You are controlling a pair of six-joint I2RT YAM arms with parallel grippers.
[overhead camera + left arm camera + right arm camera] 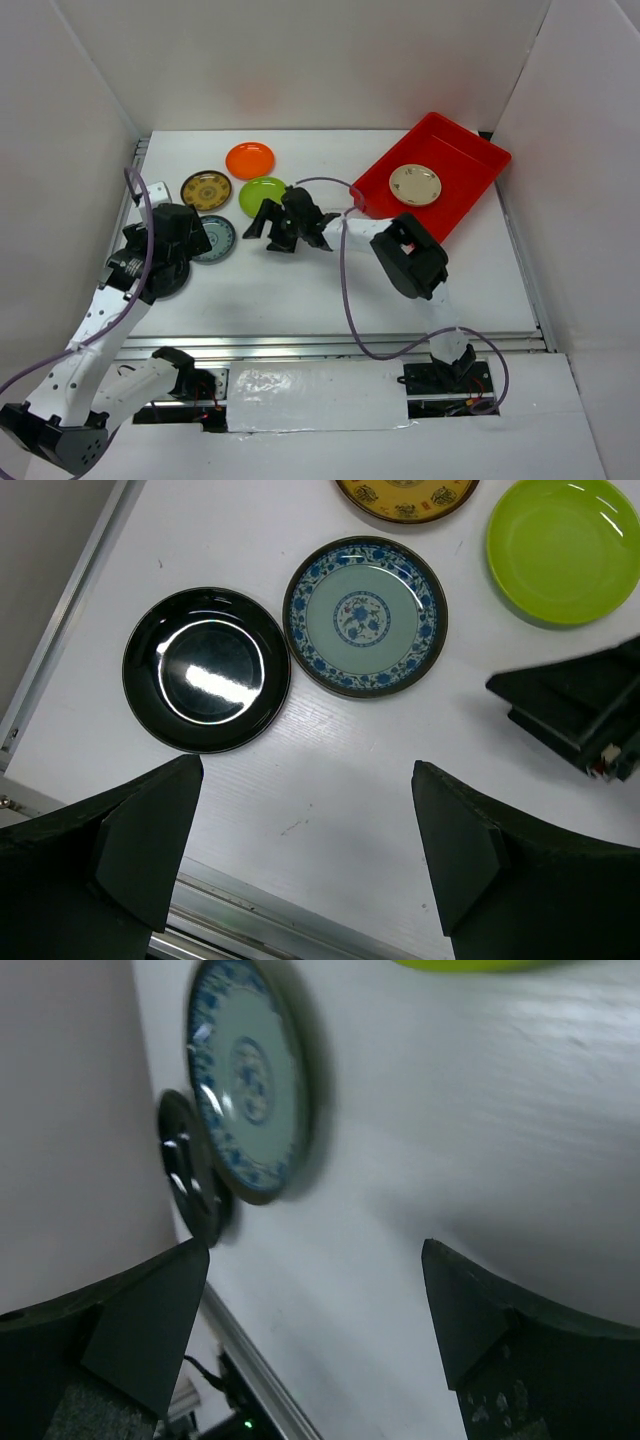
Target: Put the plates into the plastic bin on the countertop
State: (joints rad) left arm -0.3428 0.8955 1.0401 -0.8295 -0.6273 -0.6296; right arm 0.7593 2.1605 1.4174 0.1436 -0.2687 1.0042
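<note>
Next, my right gripper will grab the rim of the blue-patterned plate [234,243] [264,1196] on the side that points toward the red plastic bin.
The red plastic bin [470,150] sits at the back right and holds one beige plate [415,184]. On the countertop [330,290] lie an orange plate [250,160], a brown-gold plate [206,189], a lime green plate [262,192] and a blue-patterned plate [216,238]. The left wrist view shows the blue-patterned plate [365,616], a glossy black plate [206,670], the lime plate [565,550] and the brown-gold plate [405,495]. My left gripper [305,830] is open and empty, near these plates. My right gripper [275,235] is open and empty just in front of the lime plate; the right wrist view shows the blue-patterned plate [250,1080].
White walls enclose the countertop on three sides. A metal rail [340,345] runs along its front edge. The right gripper's body [585,715] shows at the right of the left wrist view. A purple cable [345,290] loops from the right arm over the surface.
</note>
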